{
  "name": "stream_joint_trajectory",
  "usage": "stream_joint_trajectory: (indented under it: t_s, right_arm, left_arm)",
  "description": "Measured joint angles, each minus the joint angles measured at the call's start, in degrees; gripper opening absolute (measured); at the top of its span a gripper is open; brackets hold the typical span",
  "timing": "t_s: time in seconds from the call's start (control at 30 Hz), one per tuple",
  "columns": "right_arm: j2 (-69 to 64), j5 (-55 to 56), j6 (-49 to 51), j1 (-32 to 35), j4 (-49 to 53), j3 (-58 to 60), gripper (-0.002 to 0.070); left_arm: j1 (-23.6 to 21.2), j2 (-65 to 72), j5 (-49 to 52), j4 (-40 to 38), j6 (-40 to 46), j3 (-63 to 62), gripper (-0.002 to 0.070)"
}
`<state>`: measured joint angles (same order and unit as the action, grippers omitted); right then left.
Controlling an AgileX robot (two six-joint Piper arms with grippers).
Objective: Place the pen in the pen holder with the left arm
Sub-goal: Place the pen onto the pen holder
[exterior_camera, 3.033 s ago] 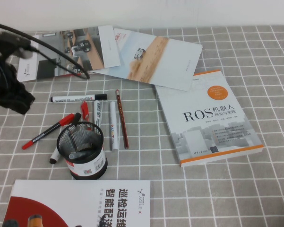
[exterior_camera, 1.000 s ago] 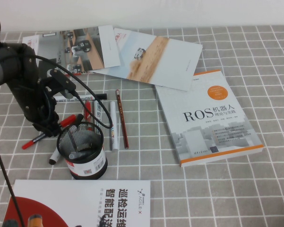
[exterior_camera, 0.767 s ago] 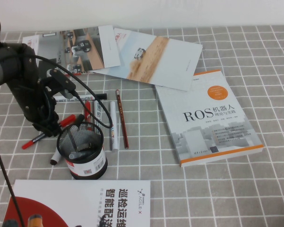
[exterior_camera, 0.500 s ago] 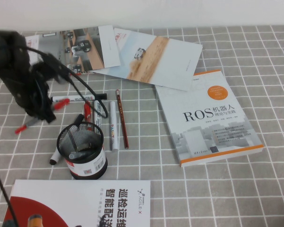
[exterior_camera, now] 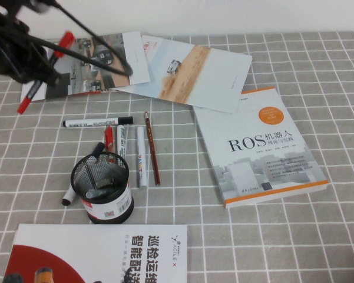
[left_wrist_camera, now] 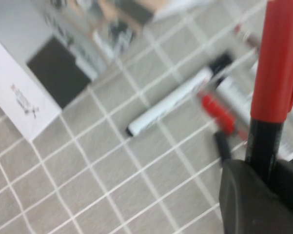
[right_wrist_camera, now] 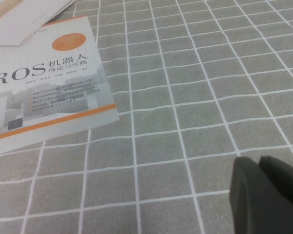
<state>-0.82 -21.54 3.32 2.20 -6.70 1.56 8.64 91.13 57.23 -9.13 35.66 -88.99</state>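
Note:
Next, I release the pen from my left gripper inside the black mesh pen holder (exterior_camera: 112,173), against the rim nearest the dark-red pencil.
My left gripper (exterior_camera: 42,75) is raised at the far left, over the brochures, and is shut on the pen (exterior_camera: 32,93). The pen hangs tilted, its red cap up and its red tail end down. In the left wrist view the pen's red cap (left_wrist_camera: 278,63) and black barrel rise out of the gripper (left_wrist_camera: 263,168). The black mesh pen holder (exterior_camera: 102,188) stands upright on the table nearer me, apart from the gripper, with something dark inside. My right gripper (right_wrist_camera: 268,195) shows only in its wrist view, shut and empty above bare cloth.
A white marker with a black cap (exterior_camera: 97,122), a dark-red pencil (exterior_camera: 151,147) and other pens lie behind the holder. The ROS book (exterior_camera: 256,147) lies at the right, brochures (exterior_camera: 188,71) at the back, a white-and-red booklet (exterior_camera: 100,253) at the front.
My left gripper, which was low beside the pen holder on the pen, has risen and moved back and to the left, carrying the pen off the table.

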Motion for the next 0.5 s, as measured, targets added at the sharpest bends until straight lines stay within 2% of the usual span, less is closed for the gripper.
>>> stream_joint_trajectory:
  t_s: [0.4,0.5]
  right_arm:
    - [0.0,0.0,0.0,0.0,0.0,0.0,-0.0015]
    - [0.0,0.0,0.0,0.0,0.0,0.0,-0.0015]
  left_arm:
    - [0.0,-6.8,2.6,-5.1,-2.7,1.3,0.006]
    - [0.3,-10.2,-1.0,-6.9,-2.4,6.2,0.006]
